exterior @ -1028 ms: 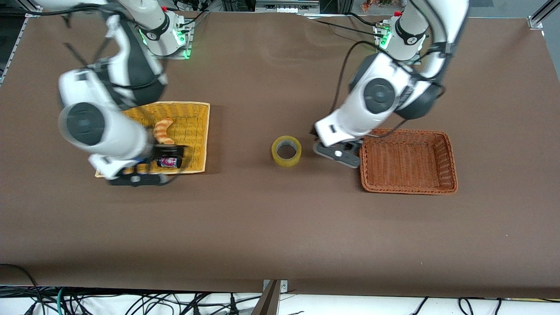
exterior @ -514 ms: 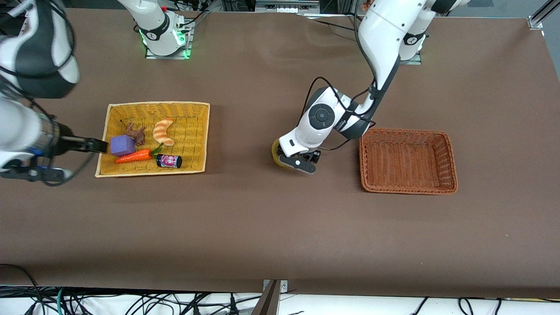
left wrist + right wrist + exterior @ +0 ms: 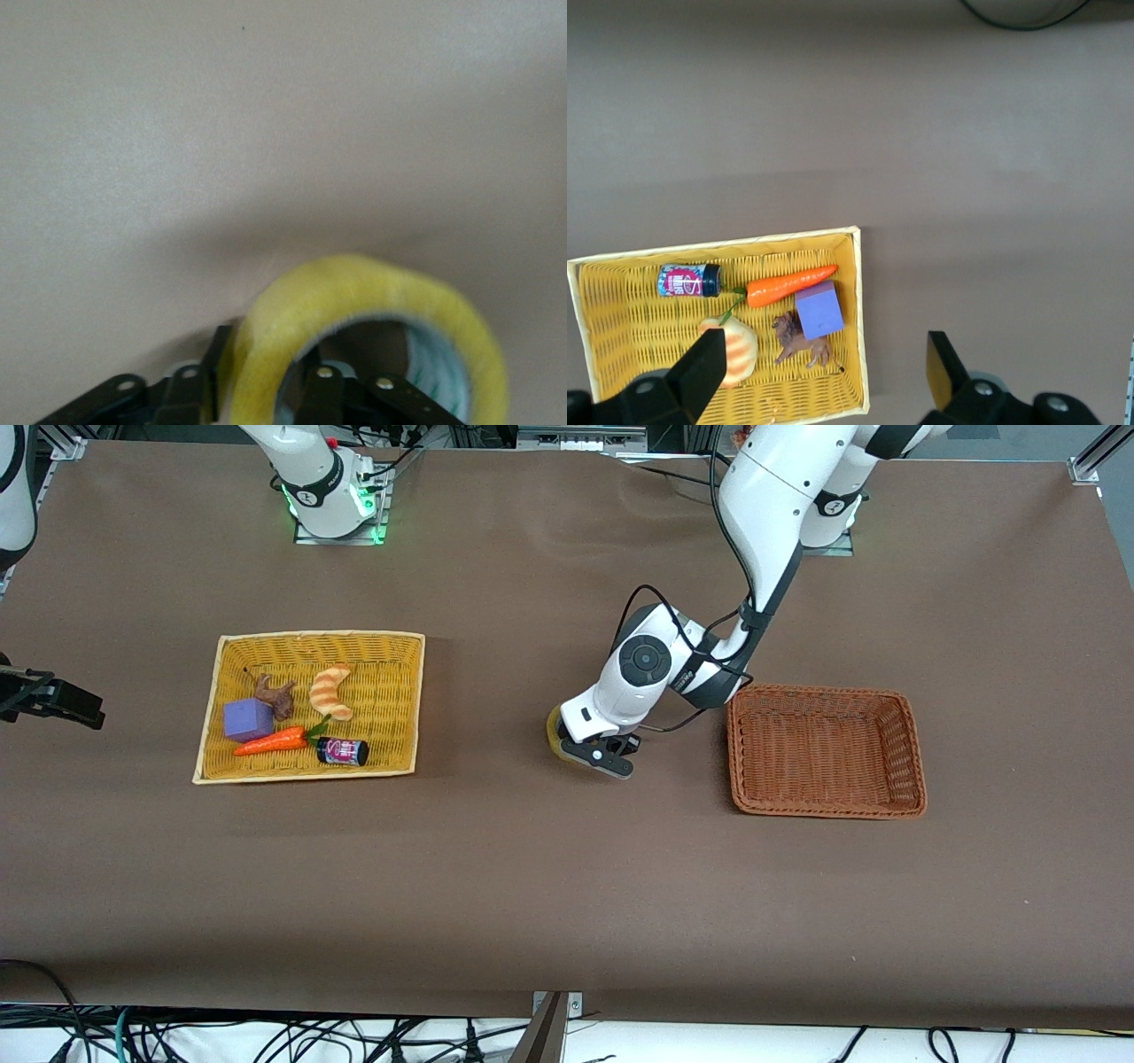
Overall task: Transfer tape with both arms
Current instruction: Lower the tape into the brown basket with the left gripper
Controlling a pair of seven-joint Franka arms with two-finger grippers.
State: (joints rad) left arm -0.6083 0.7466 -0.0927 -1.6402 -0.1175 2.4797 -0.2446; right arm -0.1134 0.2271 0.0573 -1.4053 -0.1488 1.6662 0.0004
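Observation:
The tape will drop from my left gripper near the middle of the brown wicker basket (image 3: 819, 737).
The tape (image 3: 555, 737), a pale yellow roll, sits mid-table, mostly hidden under the left arm's wrist. My left gripper (image 3: 592, 749) is down on it. In the left wrist view the tape (image 3: 354, 297) fills the foreground and my left gripper (image 3: 266, 390) is shut on its wall, one finger outside the ring and one inside the hole. My right gripper (image 3: 55, 700) hangs at the right arm's end of the table, past the yellow basket (image 3: 403, 691). It stands open with nothing between its fingers (image 3: 700, 372).
The yellow basket (image 3: 859, 336) holds a purple cube (image 3: 247, 718), a carrot (image 3: 270, 740), a striped croissant toy (image 3: 330, 689), a small bottle (image 3: 343, 751) and a brown animal figure (image 3: 276, 693). A brown wicker basket (image 3: 828, 691) stands beside the tape, toward the left arm's end.
My left arm swung from beside the brown basket onto the tape and shut on its wall. My right arm drew away from the yellow basket toward its end of the table.

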